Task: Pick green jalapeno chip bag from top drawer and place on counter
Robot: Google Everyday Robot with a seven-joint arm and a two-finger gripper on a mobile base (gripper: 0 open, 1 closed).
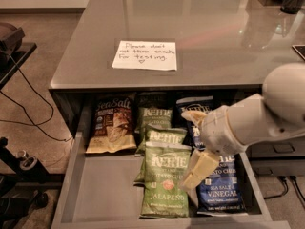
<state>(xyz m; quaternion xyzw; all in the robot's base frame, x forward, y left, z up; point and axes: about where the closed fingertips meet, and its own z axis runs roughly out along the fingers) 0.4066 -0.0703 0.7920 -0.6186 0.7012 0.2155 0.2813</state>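
Observation:
Next, my gripper grips the front green jalapeno chip bag at its back corner (186, 151), on the side beside the blue bags.
The green jalapeno chip bag (164, 186) lies flat at the front of the open top drawer (105, 190), with two more green Kettle bags (163, 136) stacked behind it. My gripper (196, 142) hangs over the drawer at the right edge of the green bags, between them and the blue bags. It is open and empty, one pale finger (192, 116) toward the back and the other (200, 168) over the jalapeno bag's right side. The glossy grey counter (214, 37) lies behind the drawer.
A white handwritten note (144, 55) lies on the counter near its front edge. A tan Sea Salt bag (112, 125) sits at the drawer's back left. Dark blue vinegar bags (221, 191) lie on the right, partly under my arm. Cables and equipment (19, 161) are on the floor at left.

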